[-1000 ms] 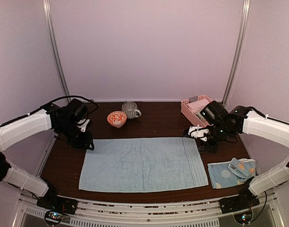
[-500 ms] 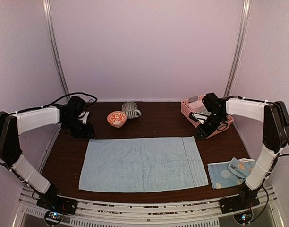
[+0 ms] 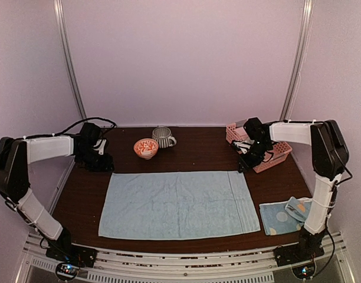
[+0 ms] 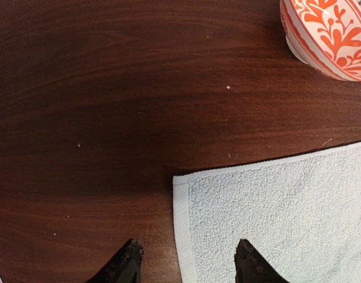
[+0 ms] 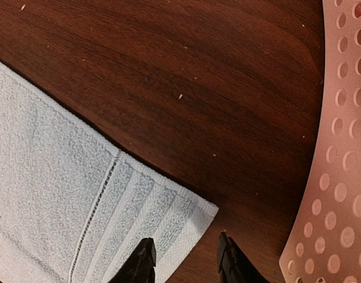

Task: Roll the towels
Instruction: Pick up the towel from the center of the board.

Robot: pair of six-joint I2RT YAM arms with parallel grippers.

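My right gripper should grip the far corner [image 3: 239, 171] [image 5: 209, 213] of the plain light blue towel, the corner closest to the pink basket.
A large plain light blue towel [image 3: 179, 203] lies spread flat in the middle of the table. My left gripper [image 3: 102, 165] is open above its far left corner; in the left wrist view the gripper [image 4: 189, 262] straddles the towel's [image 4: 275, 218] left edge, holding nothing. My right gripper [image 3: 243, 164] is open above the far right corner; in the right wrist view the gripper [image 5: 185, 256] straddles the corner of the towel [image 5: 62, 194], empty. A dotted light blue towel [image 3: 286, 215] with orange marks lies crumpled at the front right.
A pink plastic basket [image 3: 260, 141] stands at the back right, close beside my right gripper, and shows in the right wrist view [image 5: 340, 147]. An orange-patterned bowl [image 3: 145, 147] and a striped mug [image 3: 163, 137] stand at the back; the bowl shows in the left wrist view [image 4: 328, 32].
Both grippers moved away from the towel's short sides toward the back. The right one then shifted left to the far right corner. The towel has not moved.
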